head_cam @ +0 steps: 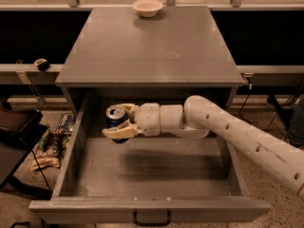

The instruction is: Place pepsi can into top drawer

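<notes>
Next, my gripper releases the pepsi can on the drawer's bottom near the drawer's side (119, 149) beside the snack packets.
The pepsi can (115, 118) is dark blue with a silver top and stays upright. My gripper (118, 120) is shut on it, one cream finger behind and one in front. It holds the can above the floor of the open top drawer (152, 172), in its rear left part. The white arm reaches in from the right. The drawer is pulled out from under the grey cabinet top (152, 46), and its black handle (151, 218) faces the front.
A cream bowl (147, 6) stands at the back of the cabinet top. Snack packets and a wire rack (50, 144) lie on the floor left of the drawer. Black shelves flank the cabinet on both sides.
</notes>
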{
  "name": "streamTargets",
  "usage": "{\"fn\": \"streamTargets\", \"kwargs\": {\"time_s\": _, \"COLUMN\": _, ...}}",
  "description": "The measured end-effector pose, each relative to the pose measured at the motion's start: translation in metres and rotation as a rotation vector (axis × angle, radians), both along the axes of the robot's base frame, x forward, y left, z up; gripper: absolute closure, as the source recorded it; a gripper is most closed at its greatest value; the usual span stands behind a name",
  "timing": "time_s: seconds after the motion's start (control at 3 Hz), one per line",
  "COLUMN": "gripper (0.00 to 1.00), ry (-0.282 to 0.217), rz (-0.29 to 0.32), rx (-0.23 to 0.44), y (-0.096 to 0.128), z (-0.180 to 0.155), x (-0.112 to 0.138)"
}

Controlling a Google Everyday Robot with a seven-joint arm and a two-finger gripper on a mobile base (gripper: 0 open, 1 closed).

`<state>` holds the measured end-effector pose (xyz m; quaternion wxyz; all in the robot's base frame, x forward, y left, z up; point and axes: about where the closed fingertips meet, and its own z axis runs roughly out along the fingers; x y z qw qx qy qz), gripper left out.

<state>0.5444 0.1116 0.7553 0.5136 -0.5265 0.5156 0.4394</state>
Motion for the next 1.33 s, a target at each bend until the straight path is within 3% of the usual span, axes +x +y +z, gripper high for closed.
{"fn": "streamTargets", "kwargs": {"time_s": 0.33, "gripper": 1.00, "ry": 0.046, "rz": -0.027, "rx": -0.008, "y": 0.007, "z": -0.021, "x": -0.010}}
{"fn": "streamTargets", "kwargs": {"time_s": 1.0, "gripper": 1.00, "ry": -0.028, "rz": -0.098, "rx": 0.026, "y": 0.005, "z": -0.060, "x": 0.002}}
{"fn": "streamTargets", "kwargs": {"time_s": 1.33, "gripper": 0.81, "ry": -0.030, "rz": -0.097, "rx": 0.027, "y": 0.006, "z": -0.062, "x": 0.001}}
